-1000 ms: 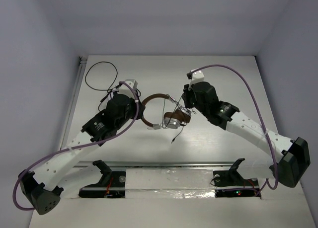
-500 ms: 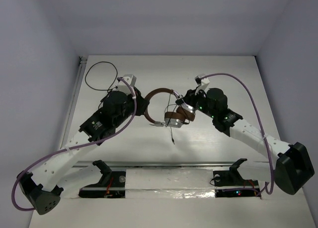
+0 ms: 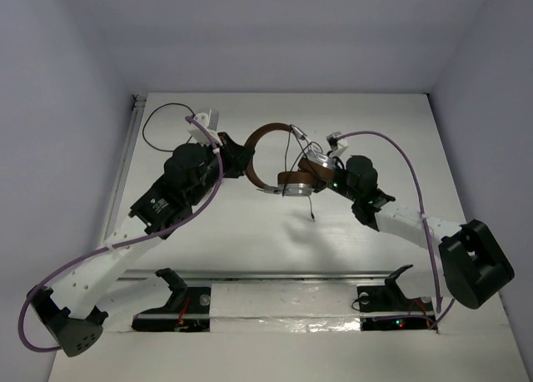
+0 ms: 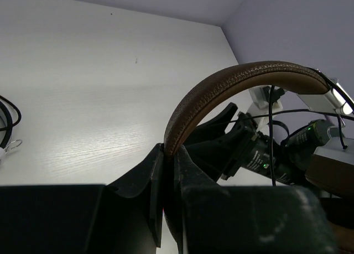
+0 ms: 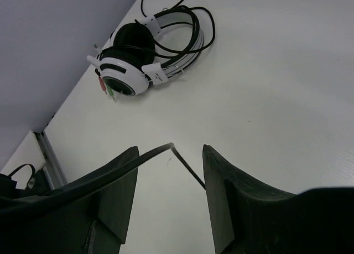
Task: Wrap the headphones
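Note:
My right gripper closes next on the dangling part (image 3: 311, 201) of the thin dark cable, below the silver cups, just above the cable's loose end.
The headphones (image 3: 268, 141) have a brown headband, brown pads and silver cups (image 3: 297, 183). They hang above the table's middle. My left gripper (image 3: 240, 161) is shut on the left end of the headband (image 4: 232, 82), and the band rises from between its fingers (image 4: 188, 171). The thin dark cable (image 3: 309, 205) dangles below the cups. My right gripper (image 3: 325, 171) is open beside the right cup. In the right wrist view the cable (image 5: 185, 162) runs across the gap between its fingers (image 5: 227, 182), bent in a peak.
A white headset with black pads (image 5: 138, 49) and looped wire lies at the far left of the table; its black loop (image 3: 166, 122) shows beyond my left arm. A metal rail (image 3: 125, 166) runs along the left edge. Purple cables arc over both arms.
My left gripper has carried the headphones farther back and a little right. My right arm has swung round and folded in beside the cups. The cable's free end has swung right.

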You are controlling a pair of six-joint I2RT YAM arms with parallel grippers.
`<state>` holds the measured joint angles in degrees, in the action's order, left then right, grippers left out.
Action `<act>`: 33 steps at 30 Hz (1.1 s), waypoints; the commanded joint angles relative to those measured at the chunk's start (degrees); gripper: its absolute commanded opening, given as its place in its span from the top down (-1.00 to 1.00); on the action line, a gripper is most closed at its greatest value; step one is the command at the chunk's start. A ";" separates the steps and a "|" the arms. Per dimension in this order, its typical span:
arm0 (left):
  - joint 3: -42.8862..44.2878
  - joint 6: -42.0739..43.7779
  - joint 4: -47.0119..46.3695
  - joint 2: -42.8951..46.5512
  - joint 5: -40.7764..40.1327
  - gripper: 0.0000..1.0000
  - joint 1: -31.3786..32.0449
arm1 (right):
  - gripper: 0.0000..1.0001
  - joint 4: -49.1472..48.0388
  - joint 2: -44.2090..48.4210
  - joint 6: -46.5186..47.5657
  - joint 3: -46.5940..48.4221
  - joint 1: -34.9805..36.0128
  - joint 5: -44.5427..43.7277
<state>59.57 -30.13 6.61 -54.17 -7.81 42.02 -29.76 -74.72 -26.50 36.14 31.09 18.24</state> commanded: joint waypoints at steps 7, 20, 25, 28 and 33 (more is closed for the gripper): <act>5.20 -2.57 -6.17 -0.41 -0.09 1.00 0.34 | -0.08 -13.12 -7.46 -4.43 -4.06 -0.24 -0.22; 8.81 -1.51 -6.26 -2.43 -0.36 1.00 0.34 | -0.18 -15.50 -10.00 -8.83 -8.98 -0.24 -1.01; 9.69 -1.16 -6.26 -2.96 -1.32 1.00 0.34 | 0.24 -16.21 -9.74 -9.88 -9.60 -0.24 -1.37; 9.51 -1.51 -6.26 -3.13 -1.85 1.00 0.34 | 0.49 -16.56 -10.97 -10.67 -9.60 -0.24 -1.01; 9.69 -2.39 -8.02 -3.84 -3.61 1.00 0.34 | 0.95 -18.41 -11.24 -13.05 -11.88 0.46 -1.54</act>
<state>65.65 -30.52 5.78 -58.35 -9.82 42.04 -43.24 -85.89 -38.04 25.69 31.14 16.97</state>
